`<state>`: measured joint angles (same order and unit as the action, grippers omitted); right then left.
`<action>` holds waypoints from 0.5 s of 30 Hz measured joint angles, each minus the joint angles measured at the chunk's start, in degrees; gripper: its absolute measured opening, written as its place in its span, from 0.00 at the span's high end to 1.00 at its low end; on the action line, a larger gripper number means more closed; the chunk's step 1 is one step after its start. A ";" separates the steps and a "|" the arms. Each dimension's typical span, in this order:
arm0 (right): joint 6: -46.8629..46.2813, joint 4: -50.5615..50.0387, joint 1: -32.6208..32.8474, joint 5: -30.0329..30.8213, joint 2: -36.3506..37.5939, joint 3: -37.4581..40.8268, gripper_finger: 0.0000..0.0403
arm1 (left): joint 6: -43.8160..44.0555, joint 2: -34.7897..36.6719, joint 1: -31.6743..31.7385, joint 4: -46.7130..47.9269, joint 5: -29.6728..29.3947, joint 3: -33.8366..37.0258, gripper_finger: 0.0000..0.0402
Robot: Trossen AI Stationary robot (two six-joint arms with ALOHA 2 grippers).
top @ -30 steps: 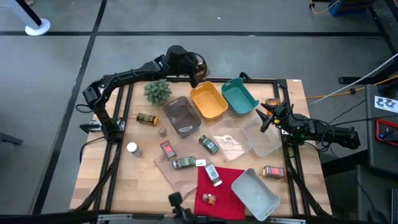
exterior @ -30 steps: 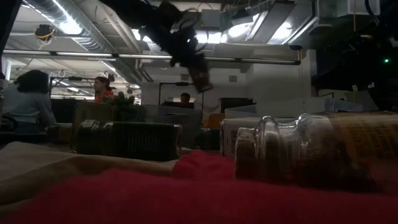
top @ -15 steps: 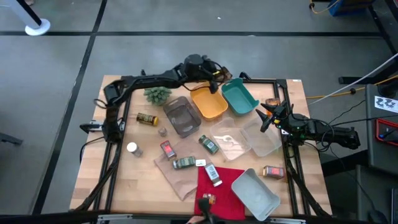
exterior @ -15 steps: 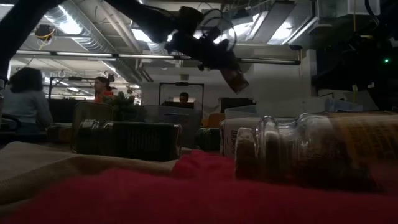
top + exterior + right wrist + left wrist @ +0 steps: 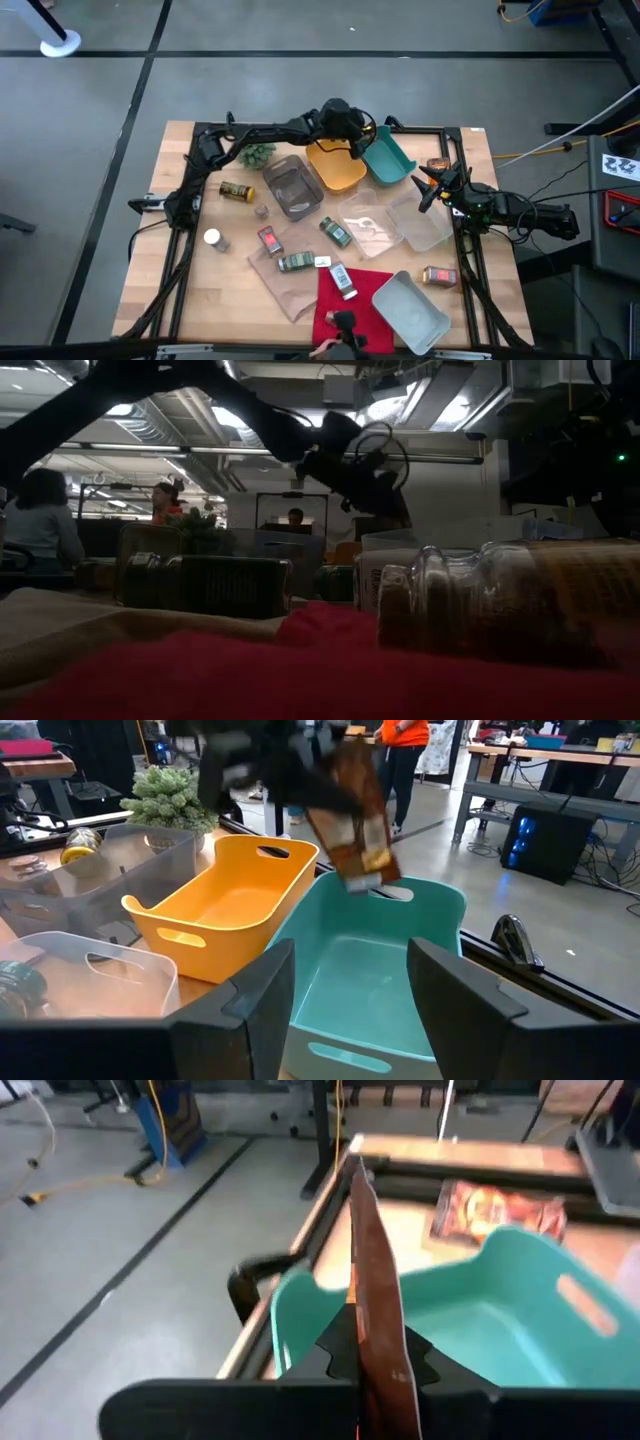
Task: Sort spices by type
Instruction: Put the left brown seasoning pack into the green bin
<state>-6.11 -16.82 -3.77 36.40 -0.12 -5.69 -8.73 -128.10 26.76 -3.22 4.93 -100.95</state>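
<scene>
Next, my left gripper releases the brown packet, which hangs over the teal tray now, inside the teal tray (image 5: 374,151) (image 5: 388,1420), near the yellow tray.
My left gripper (image 5: 350,138) reaches along the table's far side and is shut on a flat brown spice packet (image 5: 352,812), which hangs over the teal tray (image 5: 388,157). My right gripper (image 5: 430,188) waits open at the table's right edge, facing the trays. Lying on the table are a yellow-capped jar (image 5: 237,191), a white-capped jar (image 5: 212,238), a red tin (image 5: 269,240), two green-capped jars (image 5: 335,232) (image 5: 296,262) and a jar near the right edge (image 5: 440,276). A brown jar (image 5: 338,320) lies on the red cloth. Another packet (image 5: 438,163) lies to the right of the teal tray. My left gripper pinches the brown packet between its two fingers at the packet's upper end (image 5: 372,1335). In the left wrist view the packet stands edge-on between the fingers. It is lifted clear and hangs tilted below the fingers, its lower end (image 5: 368,870) above the teal tray's far rim.
A yellow tray (image 5: 336,163) stands left of the teal one and a grey see-through tray (image 5: 290,185) left of that. A clear tray (image 5: 420,222) and a grey tray (image 5: 415,310) are on the right half. A spiky green plant (image 5: 255,152) stands at the far left. People are in the room behind.
My left gripper has carried the packet along the table's far side toward the right, from beside the plant, over the yellow tray, to above the teal tray, and it has come lower. My right gripper has kept still.
</scene>
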 joint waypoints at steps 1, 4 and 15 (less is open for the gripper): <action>0.00 0.00 0.00 0.00 -0.02 -0.02 0.52 | 0.02 -0.44 0.00 0.15 0.00 0.02 1.00; -0.01 0.00 -0.02 0.01 -0.01 -0.01 0.52 | -0.09 -1.29 0.03 -0.21 0.00 0.02 1.00; 0.00 0.00 -0.01 0.00 -0.02 0.00 0.52 | -0.24 -2.11 0.22 0.79 -0.76 0.02 1.00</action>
<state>-6.11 -16.82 -3.78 36.40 -0.14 -5.69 -8.97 -130.21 26.98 -2.43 4.17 -100.92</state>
